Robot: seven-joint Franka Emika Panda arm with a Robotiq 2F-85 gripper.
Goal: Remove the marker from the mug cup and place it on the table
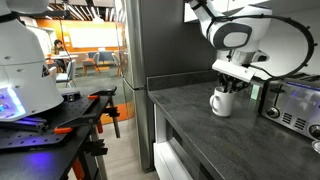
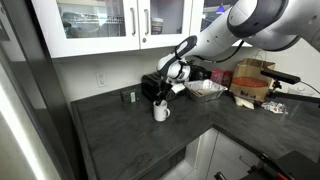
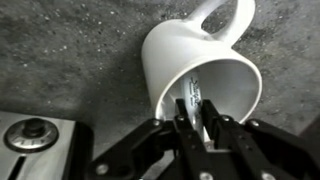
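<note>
The robot's gripper needs to release the marker on the dark table (image 1: 205,102) next to the white mug cup, away from the chrome toaster.
The white mug cup (image 3: 190,50) stands on the dark table (image 3: 70,50), handle pointing away in the wrist view. The marker (image 3: 192,95) leans inside it and shows as a slim pale stick with dark print. My gripper (image 3: 197,122) reaches into the mug's mouth, and its two fingers press on either side of the marker's upper end. In both exterior views the gripper (image 1: 232,82) (image 2: 170,92) hovers right over the mug (image 1: 221,102) (image 2: 160,111), and the marker is hidden there.
A chrome toaster (image 1: 295,105) (image 3: 35,135) stands close beside the mug. A silver foil tray (image 2: 205,88) and cardboard box (image 2: 250,80) sit further along the table (image 2: 130,135). A black workbench with orange clamps (image 1: 60,120) stands across the aisle.
</note>
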